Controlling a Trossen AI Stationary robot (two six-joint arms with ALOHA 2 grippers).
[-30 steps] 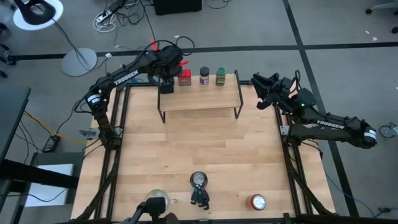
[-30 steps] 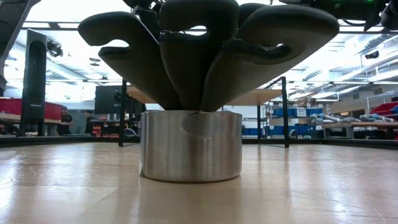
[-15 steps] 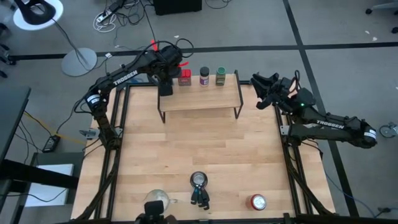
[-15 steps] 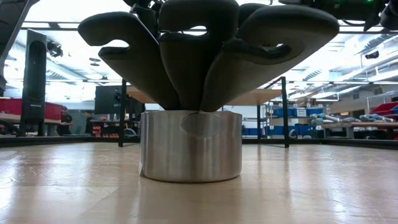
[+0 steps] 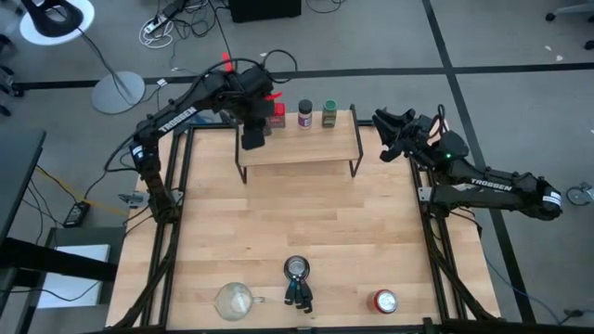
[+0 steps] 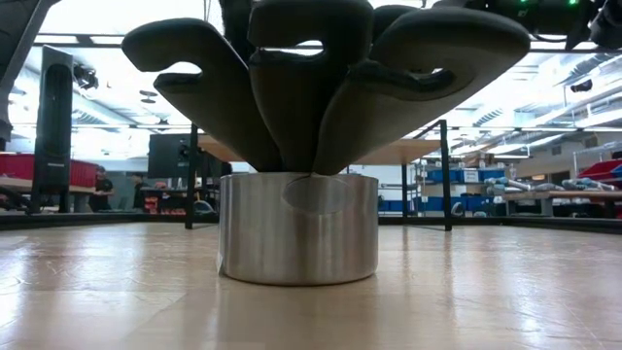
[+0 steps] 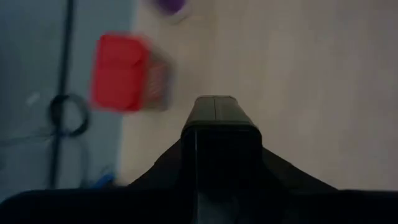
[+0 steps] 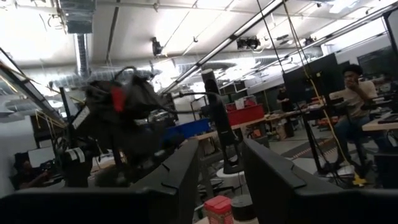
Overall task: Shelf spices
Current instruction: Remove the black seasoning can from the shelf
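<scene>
Next, my left gripper sets the dark olive tin on the bare tabletop (image 5: 248, 228) between the shelf and the clear glass cup.
Above the left end of the shelf (image 5: 306, 148), my left gripper (image 5: 251, 130) is shut on the dark olive tin (image 5: 252, 140), which also fills the middle of the left wrist view (image 7: 214, 143). The red tin (image 5: 276, 114), the purple-labelled jar (image 5: 304, 114) and the green jar (image 5: 329, 113) stand in a row on their bases along the board's far edge. My right gripper (image 5: 380, 122) waits off the shelf's right end, raised and open, with nothing between its fingers (image 8: 186, 180). My left gripper pinches the dark olive tin between its two fingers, coming from above and slanting down. The tin's body (image 7: 214, 124) hides the places of contact. The tin hangs below the fingers, above the wooden board.
Near the table's front edge stand a clear glass cup (image 5: 235, 299), a nested set of metal measuring cups (image 5: 297, 269) with dark handles, which fills the low view (image 6: 296, 228), and a round red-sided can (image 5: 385, 301). Bare tabletop (image 5: 297, 218) lies between them and the shelf.
My left gripper has risen from the shelf's far left corner and drawn a little toward the table's near edge, tipping more steeply down. The dark olive tin has come up with it, lifted off the board beside the red tin.
</scene>
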